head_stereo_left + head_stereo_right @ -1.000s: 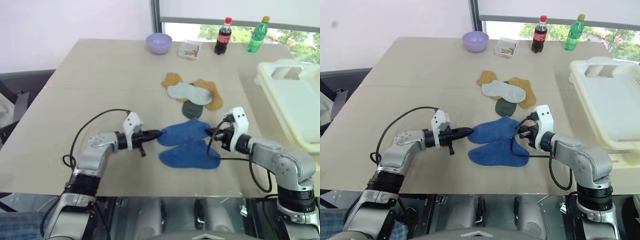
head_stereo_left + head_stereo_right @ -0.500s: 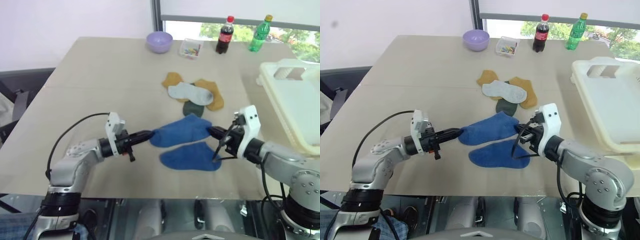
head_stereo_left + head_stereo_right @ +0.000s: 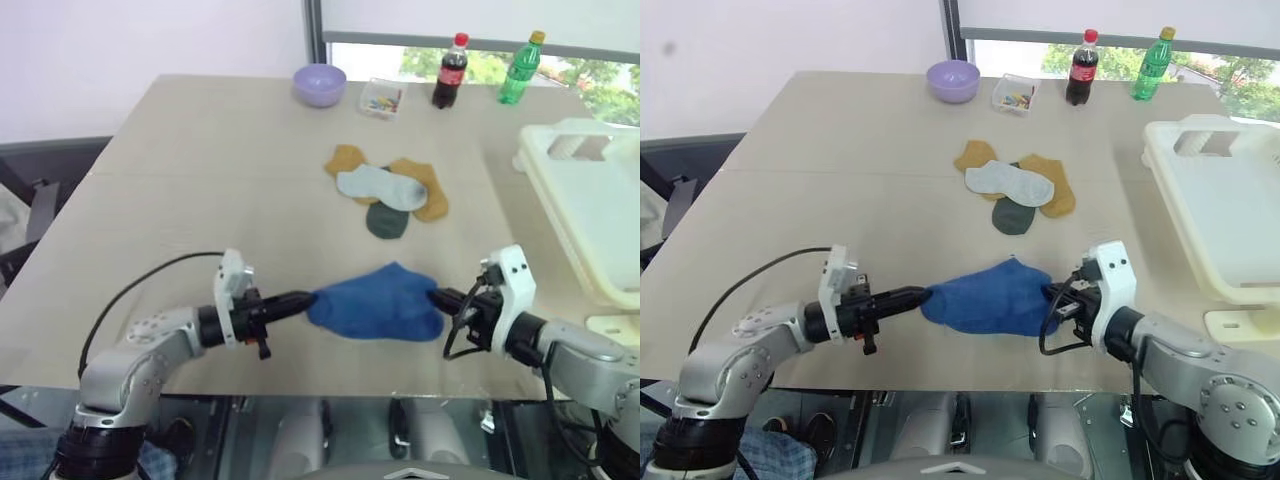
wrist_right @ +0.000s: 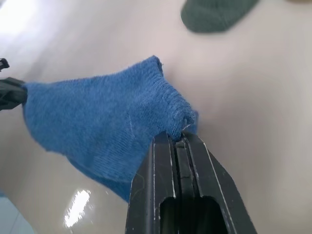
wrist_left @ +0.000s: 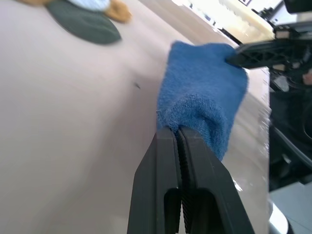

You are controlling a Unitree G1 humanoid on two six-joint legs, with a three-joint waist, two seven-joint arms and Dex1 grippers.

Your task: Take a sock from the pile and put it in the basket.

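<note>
The blue sock will drop from my right gripper onto the bare table (image 3: 386,312) between the sock pile and front edge.
A blue sock (image 3: 375,300) is stretched between my two grippers, just over the table near its front edge. My left gripper (image 3: 305,298) is shut on its left end, my right gripper (image 3: 437,297) shut on its right end. The left wrist view shows the pinched fabric (image 5: 204,92) above the closed fingers (image 5: 165,156). In the right wrist view the sock (image 4: 102,122) bunches at the shut tips. The pile (image 3: 385,190) of mustard, pale grey and dark green socks lies farther back at mid-table. The cream basket (image 3: 1175,205) stands at the right edge.
A lilac bowl (image 3: 319,84), a small clear box (image 3: 381,100), a cola bottle (image 3: 446,72) and a green bottle (image 3: 518,68) line the far edge. The table's front edge lies just below the grippers.
Both grippers have drawn back toward the front edge with the blue sock held between them. It now covers the spot where a second blue sock lay.
</note>
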